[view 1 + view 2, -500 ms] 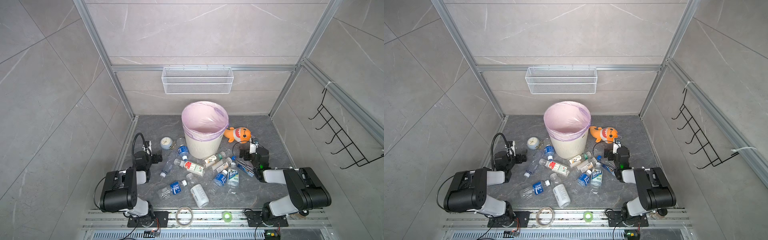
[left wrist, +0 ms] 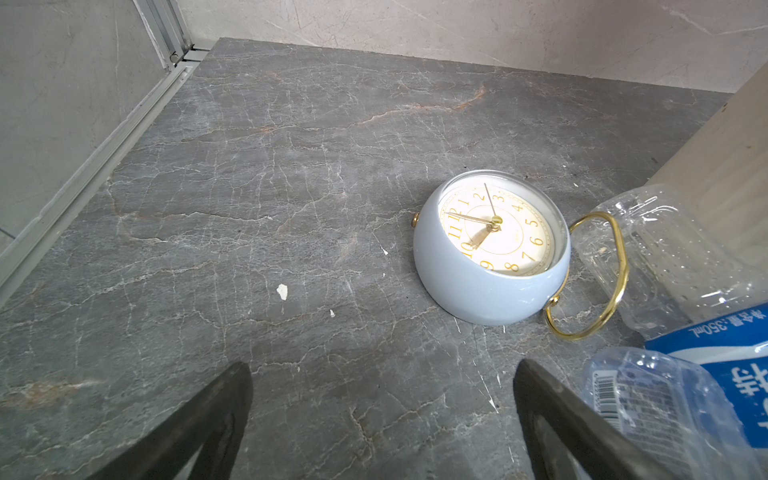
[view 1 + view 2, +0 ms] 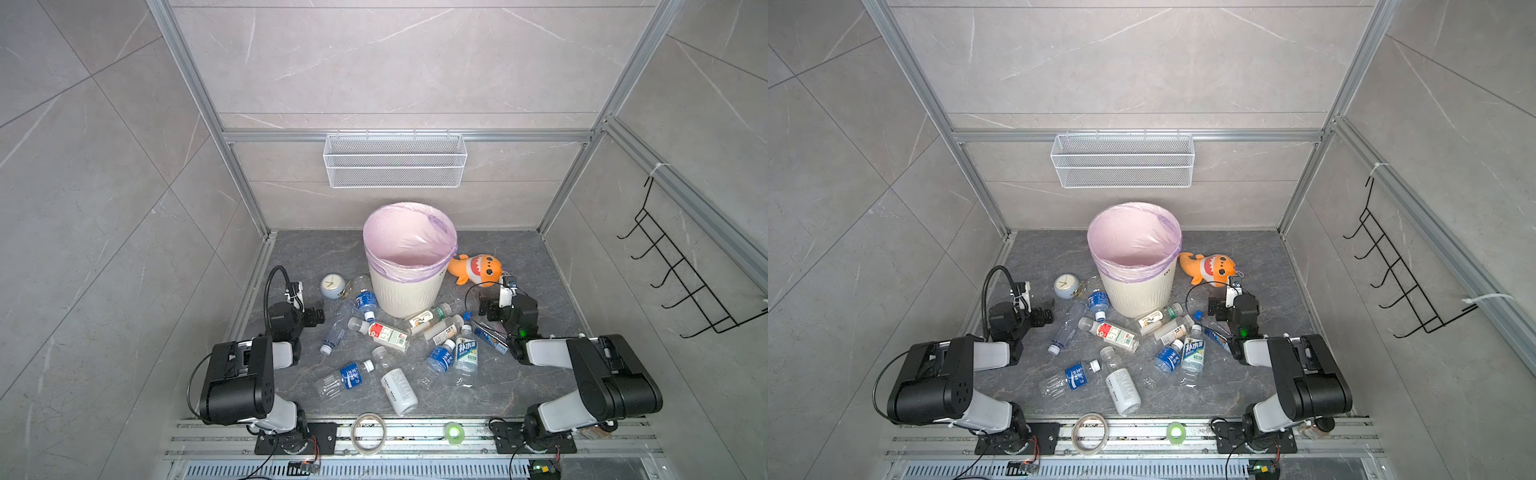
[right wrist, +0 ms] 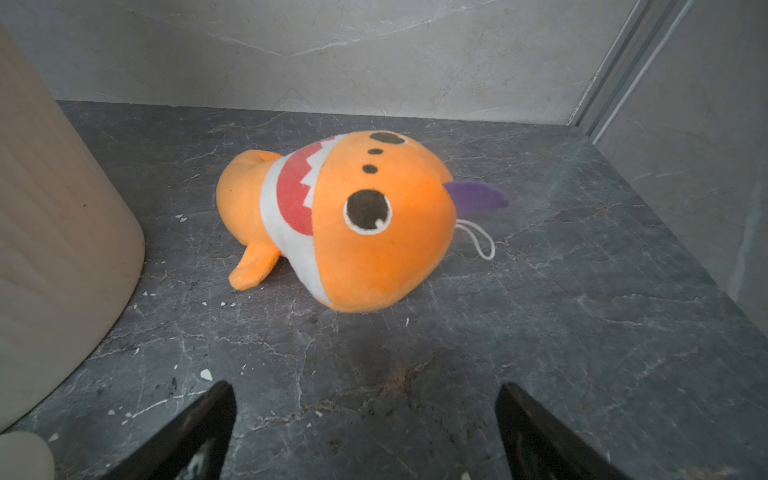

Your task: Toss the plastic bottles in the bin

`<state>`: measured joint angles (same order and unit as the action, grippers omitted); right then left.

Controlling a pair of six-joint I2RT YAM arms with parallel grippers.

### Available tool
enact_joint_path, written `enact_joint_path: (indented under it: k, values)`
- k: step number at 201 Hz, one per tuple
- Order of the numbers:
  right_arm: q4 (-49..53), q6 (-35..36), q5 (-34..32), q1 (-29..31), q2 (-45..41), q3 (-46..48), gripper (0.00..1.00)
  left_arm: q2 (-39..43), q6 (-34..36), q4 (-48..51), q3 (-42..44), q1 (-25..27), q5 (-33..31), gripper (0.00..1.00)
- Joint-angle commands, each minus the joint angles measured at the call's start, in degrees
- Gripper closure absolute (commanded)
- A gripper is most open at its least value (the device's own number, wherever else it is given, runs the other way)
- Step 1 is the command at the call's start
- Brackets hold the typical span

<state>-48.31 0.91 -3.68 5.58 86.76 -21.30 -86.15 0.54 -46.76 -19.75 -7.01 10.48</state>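
Observation:
The robot's right gripper needs to next move to the white-capped bottle next to the blue-labelled bottle and close on its white, blue and green label [image 3: 465,357].
The bin [image 3: 405,295] [image 3: 1133,297], cream and ribbed with a pink bag, stands mid-floor in both top views. Several plastic bottles lie in front of it, among them a red-and-white one [image 3: 388,334], a blue-labelled one [image 3: 351,376] and a milky-white one [image 3: 399,390]. My left gripper [image 3: 318,311] [image 2: 383,368] hangs open over bare floor, with a blue-labelled bottle [image 2: 727,374] just beside one finger. To the right of the bin my right gripper [image 3: 484,305] [image 4: 365,388] is open too, nothing between its fingers, and the bin wall [image 4: 54,232] shows at the side.
A pale-blue clock [image 3: 332,286] [image 2: 490,249] lies left of the bin. An orange plush shark [image 3: 476,269] [image 4: 353,224] lies to its right. A wire mesh basket [image 3: 395,160] hangs on the back wall, a black hook rack [image 3: 681,282] on the right wall. Tape rolls [image 3: 368,432] rest on the front rail.

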Motion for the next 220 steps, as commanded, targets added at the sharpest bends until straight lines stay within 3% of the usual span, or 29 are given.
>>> enact_joint_path:
  k: [1,127,139,171,184,201,220]
  values:
    - [-1.3,-0.6,-0.7,0.4,0.1,0.5,0.0,0.1,-0.4,-2.4,-0.6,0.3,-0.8,0.0]
    - [-1.6,-0.3,-0.7,0.4,-0.1,0.8,0.0,0.8,-0.1,0.1,-1.5,0.5,-1.7,0.0]
    - [-1.9,-1.0,-4.4,1.0,-0.3,0.7,0.0,2.3,0.4,1.3,-1.7,1.6,-3.2,0.0]
    - [3.2,-3.2,-15.0,2.3,-4.0,-0.5,0.0,12.7,0.9,12.4,-2.7,7.3,-14.3,0.0]
    - [13.2,-5.1,-20.5,3.5,-7.5,-3.5,0.01,17.1,-0.8,15.9,-2.8,8.8,-18.6,0.0]
    - [25.9,-10.7,-26.2,3.6,-11.5,-7.7,0.01,22.1,-6.0,20.5,-3.5,10.7,-24.8,0.0]
    - [36.4,-16.7,-25.9,3.6,-16.0,-11.3,0.01,26.3,-15.8,30.0,-6.4,11.3,-29.6,0.0]
